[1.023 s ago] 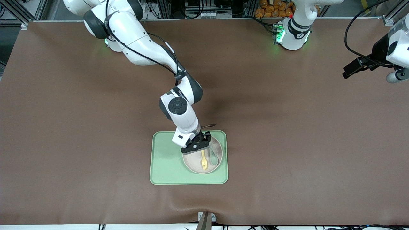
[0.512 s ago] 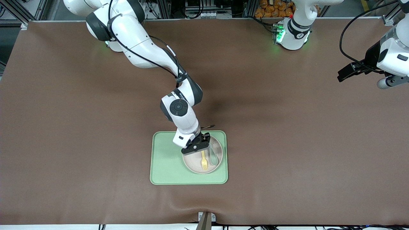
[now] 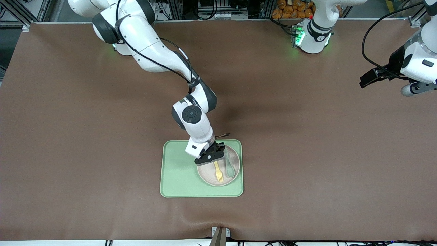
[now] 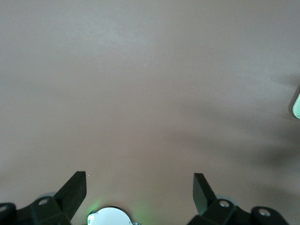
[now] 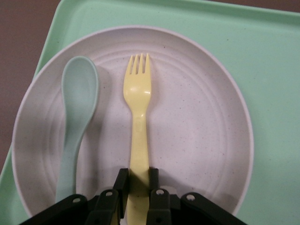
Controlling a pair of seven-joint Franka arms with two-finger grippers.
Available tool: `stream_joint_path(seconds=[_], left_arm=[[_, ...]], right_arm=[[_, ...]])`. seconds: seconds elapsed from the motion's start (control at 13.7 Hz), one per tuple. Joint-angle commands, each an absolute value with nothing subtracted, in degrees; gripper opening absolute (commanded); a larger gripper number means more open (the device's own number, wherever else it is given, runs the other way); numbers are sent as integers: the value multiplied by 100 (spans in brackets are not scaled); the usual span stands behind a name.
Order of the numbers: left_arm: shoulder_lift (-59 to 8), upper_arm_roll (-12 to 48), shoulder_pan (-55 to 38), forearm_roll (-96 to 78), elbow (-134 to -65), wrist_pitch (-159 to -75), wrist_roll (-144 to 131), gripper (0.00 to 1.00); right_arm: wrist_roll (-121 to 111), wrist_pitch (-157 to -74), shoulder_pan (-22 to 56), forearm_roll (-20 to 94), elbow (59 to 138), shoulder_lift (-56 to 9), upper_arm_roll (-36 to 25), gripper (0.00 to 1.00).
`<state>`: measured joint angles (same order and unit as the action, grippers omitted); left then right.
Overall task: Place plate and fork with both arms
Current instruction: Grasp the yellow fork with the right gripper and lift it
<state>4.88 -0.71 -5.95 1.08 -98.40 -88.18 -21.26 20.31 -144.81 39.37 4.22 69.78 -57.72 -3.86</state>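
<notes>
My right gripper is to handle the pale yellow fork, which lies over the plate's middle. I will put it down on the bare half of the tray (image 3: 181, 172) beside the plate.
The off-white plate (image 3: 236, 160) lies on the pale green tray (image 3: 177, 171), toward the left arm's end of it. The pale yellow fork (image 3: 218, 173) lies over the plate's middle, tines pointing toward the front camera. My right gripper (image 3: 215, 160) is over the plate's edge nearest the bases and is shut on the fork's handle. In the right wrist view my right gripper (image 5: 138, 177) pinches the fork (image 5: 139, 108) above the plate (image 5: 197, 122). My left gripper (image 3: 367, 79) waits open and empty above bare table at the left arm's end; in the left wrist view the left gripper (image 4: 140, 180) holds nothing.
A grey-green spoon (image 3: 229, 169) lies on the plate beside the fork, also in the right wrist view (image 5: 77, 108). The tray (image 5: 272, 70) has a bare half toward the right arm's end. A tray corner (image 4: 296, 105) shows in the left wrist view. Brown mat covers the table.
My right gripper has shifted slightly toward the left arm's end with the fork, and the plate shifted a little with it. My left arm has lowered slightly.
</notes>
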Motion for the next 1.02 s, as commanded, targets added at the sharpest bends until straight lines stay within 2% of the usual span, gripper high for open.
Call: stream_joint_path(seconds=[0.0, 0.37, 0.8, 0.95], left_arm=[[483, -27, -624, 264, -9809, -8833, -2215, 100], [492, 79, -624, 255, -9809, -8833, -2338, 100], [492, 176, -624, 255, -9809, -8824, -2382, 100], [501, 255, -606, 255, -9809, -8824, -2391, 100]], right_arm=[[2118, -14388, 3999, 351, 6759, -5784, -457, 6], [2109, -13440, 3894, 369, 6495, -5450, -475, 5], [2109, -12667, 3183, 474, 6688, -5019, -475, 5], [2135, -12132, 2989, 475, 6723, -5010, -475, 5]])
